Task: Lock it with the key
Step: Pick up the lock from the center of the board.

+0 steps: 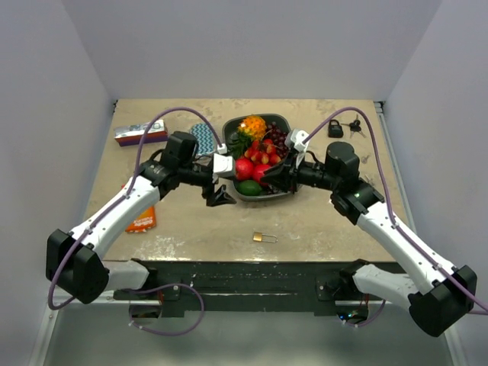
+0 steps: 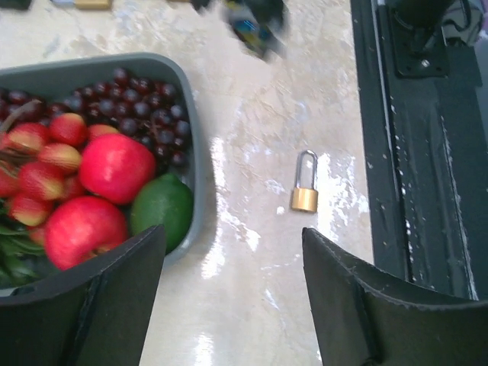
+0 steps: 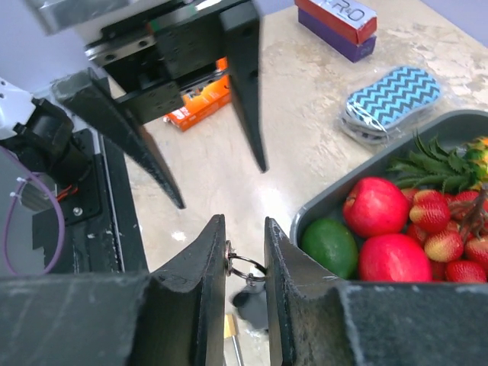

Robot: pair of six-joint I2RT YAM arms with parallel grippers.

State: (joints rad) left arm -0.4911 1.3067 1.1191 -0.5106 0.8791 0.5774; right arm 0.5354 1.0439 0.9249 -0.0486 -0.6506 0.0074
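Observation:
The small brass padlock near the table's front edge will have my left gripper close on its body (image 1: 258, 237) (image 2: 304, 200), leaving the padlock's shackle free.
A small brass padlock (image 1: 264, 238) lies flat on the table near the front edge, its shackle pointing roughly along the rail in the left wrist view (image 2: 304, 187). My right gripper (image 3: 244, 225) is shut on the key (image 3: 242, 267), pinching its metal ring and head between the pads, well above the table beside the fruit tray. A bit of the brass padlock (image 3: 231, 328) shows below those fingers. My left gripper (image 2: 232, 236) hangs open with nothing between its fingers, facing the right gripper (image 1: 278, 181) over the table left of the tray.
A grey tray (image 1: 284, 122) of apples, strawberries, grapes and a lime sits mid-table. A black padlock (image 1: 335, 130) with keys lies back right. A purple-red box (image 1: 141, 133), a zigzag pouch (image 1: 202, 139) and an orange packet (image 1: 141, 221) lie left. A black rail (image 2: 412, 152) borders the front.

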